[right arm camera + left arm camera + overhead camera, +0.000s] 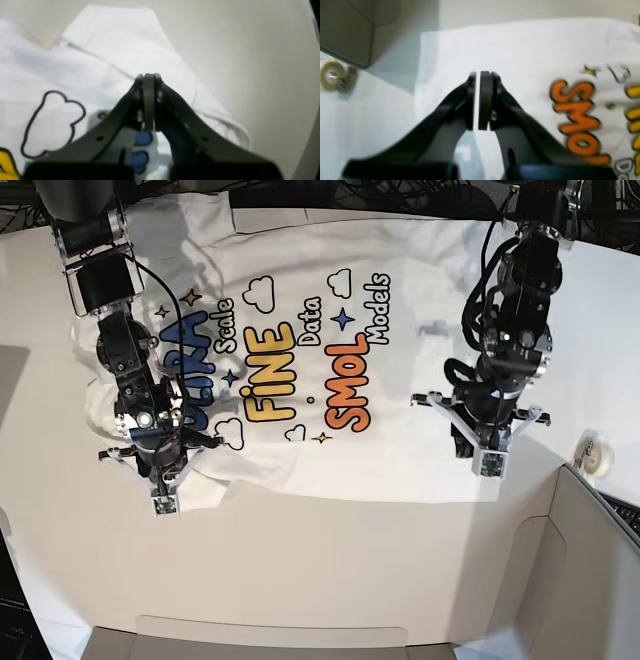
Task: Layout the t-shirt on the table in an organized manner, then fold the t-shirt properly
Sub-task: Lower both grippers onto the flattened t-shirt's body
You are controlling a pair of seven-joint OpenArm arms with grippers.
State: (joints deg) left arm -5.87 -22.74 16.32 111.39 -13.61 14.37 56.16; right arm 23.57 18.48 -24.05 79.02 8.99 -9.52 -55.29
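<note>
Next, I should open my empty right gripper slightly over the t-shirt's white cloth, close to the far sleeve.
The white t-shirt [400, 400] lies spread print-up on the white table [300, 570], with its sleeves at the left of the base view and its hem at the right. My left gripper [488, 464] is over the hem's far corner. In the left wrist view [478, 75] its jaws stand shut with a hairline gap, above plain cloth [520, 50] beside the orange "SMOL". My right gripper [163, 502] is over the far sleeve. In the right wrist view [148, 75] it is shut, above the sleeve [112, 37] next to a cloud outline. No cloth shows pinched in either gripper.
A grey-white box panel [570, 570] stands at the lower right corner of the base view; it also shows in the left wrist view [345, 30]. A roll of tape [598, 457] lies beside it on the table. Cables hang along the near edge. Bare tabletop [250, 50] lies beside the sleeve.
</note>
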